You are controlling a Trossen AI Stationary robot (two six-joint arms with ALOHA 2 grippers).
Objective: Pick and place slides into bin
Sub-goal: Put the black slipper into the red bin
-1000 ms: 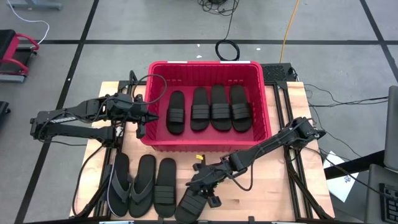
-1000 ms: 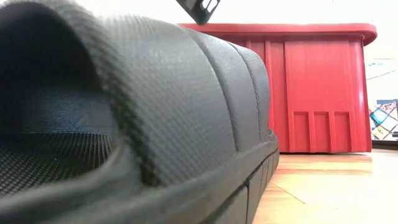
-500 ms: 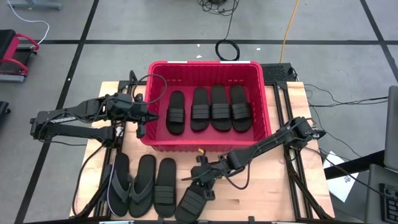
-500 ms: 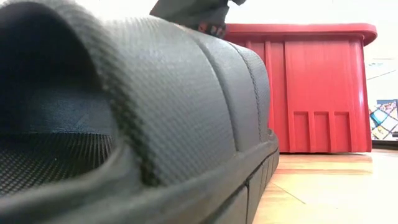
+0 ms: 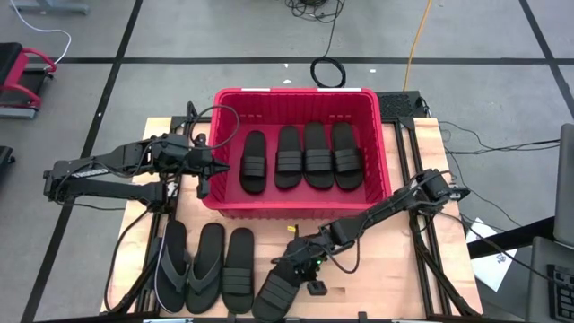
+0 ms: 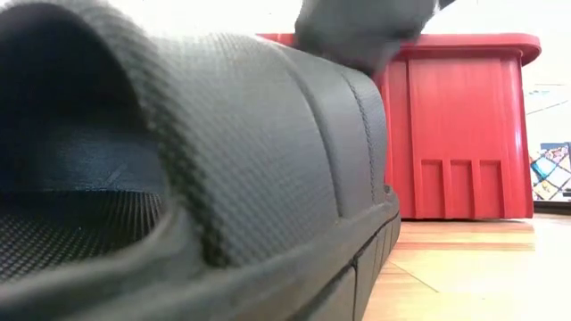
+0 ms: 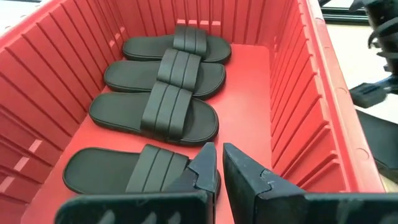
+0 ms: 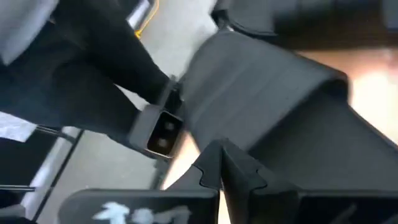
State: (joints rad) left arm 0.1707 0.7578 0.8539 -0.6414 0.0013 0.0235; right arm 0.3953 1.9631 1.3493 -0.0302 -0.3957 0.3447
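The right gripper's closed fingers are outside the slanted slide's band, so the robot should open them and pinch the band's edge [image 8: 273, 127] with one finger underneath.
The red bin [image 5: 296, 91] stands at the table's far middle with several black slides [image 5: 303, 154] lying flat side by side on its floor [image 7: 249, 81]. One more black slide [image 5: 273, 294] lies slanted at the near edge, its ribbed band [image 6: 223, 160] filling the low view. My right gripper [image 5: 300, 267] is shut and sits low right at that band's top [image 8: 267, 87]. My left gripper [image 7: 219, 168] hovers shut over the bin's left rim [image 5: 212, 170], with nothing between its fingers. My right gripper comes at the slide's band [image 6: 357, 67] slanting down from the table's right and far side, fingers shut. Its tips lie against or just above the band's top. I cannot tell whether they touch it.
Two thong flip-flops [image 5: 173, 266] [image 5: 204, 266] and one banded slide [image 5: 239, 267] lie in a row at the near left, beside the slanted slide. Bare wood [image 5: 386, 278] lies to the near right. Cables trail on the floor beyond the bin.
My right gripper has come down onto the near-edge slide's band and rolled a little, staying shut. In the low view it has dropped from the top of the picture to the band's top. The slide has kept its place.
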